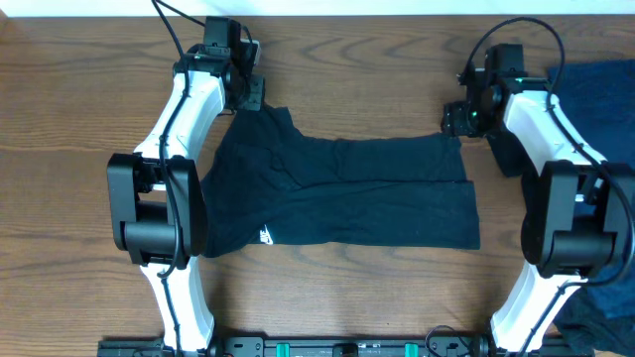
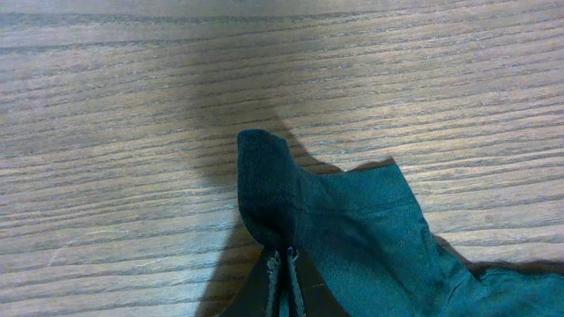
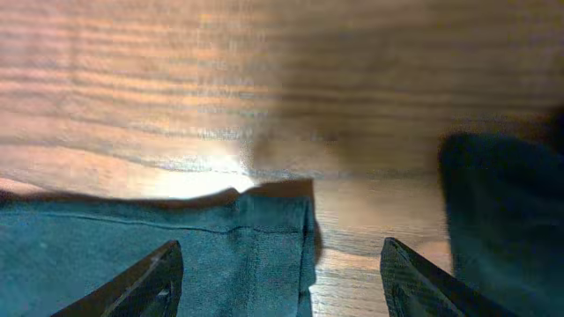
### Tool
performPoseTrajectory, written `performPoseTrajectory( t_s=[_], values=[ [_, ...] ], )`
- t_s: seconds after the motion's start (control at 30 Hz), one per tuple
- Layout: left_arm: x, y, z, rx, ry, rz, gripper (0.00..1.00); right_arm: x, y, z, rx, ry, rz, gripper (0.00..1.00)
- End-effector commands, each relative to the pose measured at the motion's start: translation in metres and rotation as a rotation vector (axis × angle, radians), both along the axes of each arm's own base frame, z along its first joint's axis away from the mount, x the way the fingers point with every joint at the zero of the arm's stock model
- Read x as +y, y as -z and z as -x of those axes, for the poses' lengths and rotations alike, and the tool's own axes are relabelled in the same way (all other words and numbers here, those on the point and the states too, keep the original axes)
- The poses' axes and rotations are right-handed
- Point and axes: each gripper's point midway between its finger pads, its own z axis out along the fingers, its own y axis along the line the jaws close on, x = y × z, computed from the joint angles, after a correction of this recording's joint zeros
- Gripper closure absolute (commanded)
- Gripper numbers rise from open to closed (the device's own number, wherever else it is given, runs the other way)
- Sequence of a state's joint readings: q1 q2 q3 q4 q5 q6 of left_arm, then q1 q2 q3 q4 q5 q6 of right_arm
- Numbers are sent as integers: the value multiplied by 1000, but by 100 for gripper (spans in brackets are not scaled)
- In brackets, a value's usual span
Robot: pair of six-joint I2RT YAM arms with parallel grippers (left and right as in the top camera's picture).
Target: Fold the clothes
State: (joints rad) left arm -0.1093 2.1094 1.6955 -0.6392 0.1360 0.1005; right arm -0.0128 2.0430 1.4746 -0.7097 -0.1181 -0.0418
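The left gripper should release the T-shirt's far corner at the shirt's left end (image 1: 226, 240), farther from my base than the white logo.
A dark teal short-sleeved T-shirt (image 1: 347, 198) with a small white logo (image 1: 267, 236) lies spread sideways across the table, its far half doubled over along the length. My left gripper (image 1: 250, 96) is at the shirt's far left corner, shut on a raised pinch of the fabric (image 2: 264, 176); in the left wrist view the fingers (image 2: 284, 264) press together on it. My right gripper (image 1: 454, 121) hovers at the far right hem corner. It stands open (image 3: 280, 251), with the hem corner (image 3: 273, 229) lying between the fingers on the wood.
More dark navy clothes lie at the table's right edge, behind the right arm (image 1: 600, 79) and near the front (image 1: 605, 307); a dark fold (image 3: 502, 202) shows right of my right fingers. Bare wood (image 1: 79, 79) surrounds the shirt.
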Motion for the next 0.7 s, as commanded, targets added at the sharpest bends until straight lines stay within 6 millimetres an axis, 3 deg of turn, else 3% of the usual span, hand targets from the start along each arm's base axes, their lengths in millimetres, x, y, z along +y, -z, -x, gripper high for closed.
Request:
performPoseTrajectory(
  t_s=[0.0, 0.37, 0.67],
  values=[
    [-2, -3, 0, -2, -10, 16, 94, 6, 17, -1, 28, -41, 24, 32],
    [-2, -3, 0, -1, -10, 16, 94, 12, 37, -5, 35, -76, 30, 39],
    [-2, -2, 2, 9, -10, 15, 94, 12, 38, -6, 33, -76, 31, 79]
  ],
)
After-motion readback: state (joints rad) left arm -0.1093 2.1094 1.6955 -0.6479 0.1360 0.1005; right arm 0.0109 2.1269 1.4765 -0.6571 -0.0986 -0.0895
